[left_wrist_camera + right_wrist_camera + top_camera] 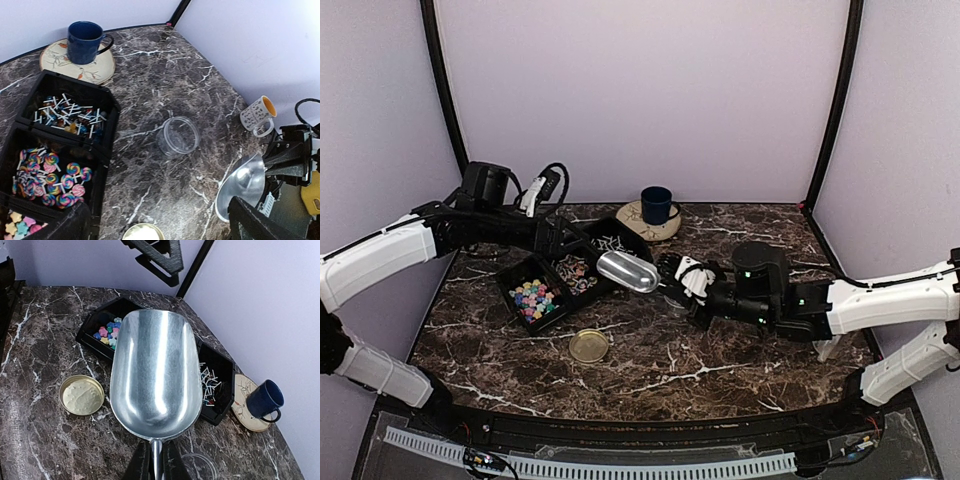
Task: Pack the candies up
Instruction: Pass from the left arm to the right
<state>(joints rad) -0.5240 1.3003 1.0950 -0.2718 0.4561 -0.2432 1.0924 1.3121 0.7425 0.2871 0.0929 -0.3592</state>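
I should next use my left gripper to grab the black tray by the star compartment's outer edge [525, 259], near the swirled candies and facing away from the jar.
The candies lie in a black three-part tray [516, 268]: pastel stars [532, 297], rainbow-swirled lollipops and small dark ones [50, 177] on thin pale sticks [67, 112]. A small clear round jar [178, 136] stands empty on the marble just right of the tray. My right gripper [155, 462] is shut on the handle of a silver scoop [152, 370], which is empty and hangs over the tray's near right edge. My left gripper [160, 207] is open and holds nothing, above the tray. A gold lid [589, 345] lies flat in front of the tray.
A blue mug [657, 205] stands on a pale plate [632, 222] at the back, behind the tray. At the right side, near the right arm, is a white patterned mug [257, 115]. Walls close in the table on three sides.
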